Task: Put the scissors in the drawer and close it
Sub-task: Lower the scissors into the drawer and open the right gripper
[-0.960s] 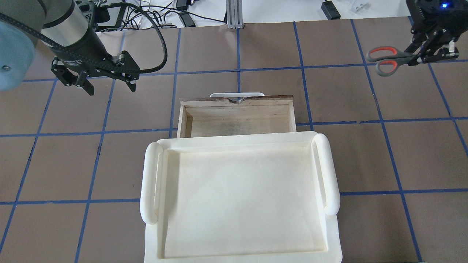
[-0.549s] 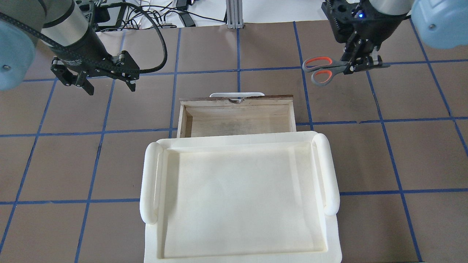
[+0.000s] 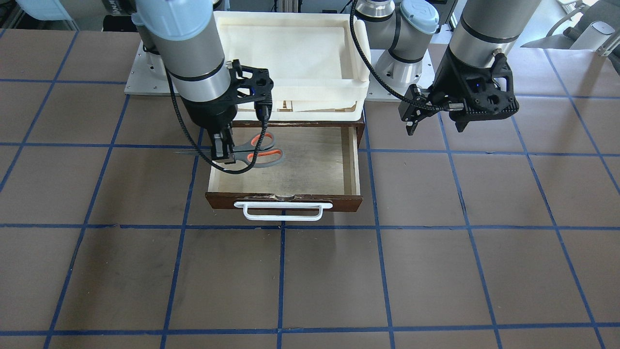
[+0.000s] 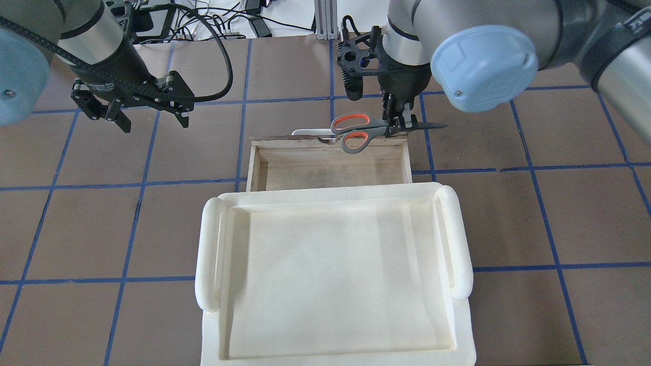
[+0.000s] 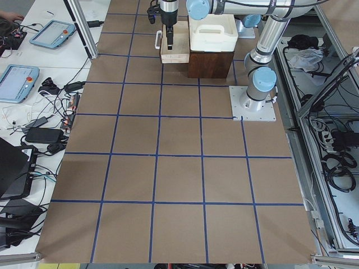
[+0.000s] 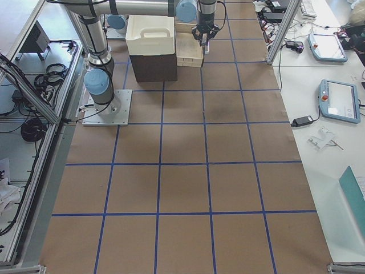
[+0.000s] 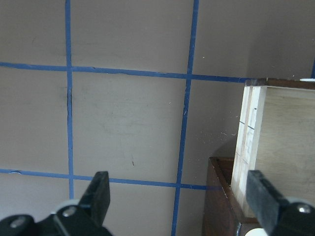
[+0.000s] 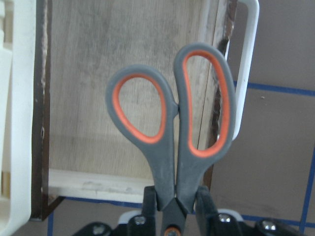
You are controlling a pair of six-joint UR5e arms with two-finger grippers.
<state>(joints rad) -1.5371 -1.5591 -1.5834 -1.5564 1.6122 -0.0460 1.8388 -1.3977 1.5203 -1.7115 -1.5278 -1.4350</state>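
My right gripper is going to set the scissors down on the drawer's pale bottom, close to the drawer's white-handled front side [image 3: 290, 180] [image 8: 175, 69].
The dark wooden drawer [image 4: 285, 173] stands pulled out, its pale inside [image 3: 315, 165] bare and its white bar handle [image 3: 282, 211] facing away from the robot. My right gripper [image 4: 399, 121] is shut on the blades of the scissors [image 4: 354, 133], which hang level above the drawer's right end. Their grey and orange loops [image 3: 261, 150] reach in over the drawer, and the blade tip sticks out past its side. The right wrist view shows the scissors [image 8: 182, 142] over the drawer's front wall. My left gripper [image 4: 154, 123] hangs open and empty over the table, left of the drawer [image 7: 251, 142].
A white tray [image 4: 460, 239] with two rounded grips sits on the cabinet that holds the drawer, right behind the opening. Cables and an aluminium post [image 4: 325, 20] lie past the table's far edge. Brown mat with blue tape lines [image 3: 378, 228] spreads around the cabinet.
My right arm has swept left from the table's far right corner, carrying the scissors to above the drawer's front right part. The left arm has stayed where it was.
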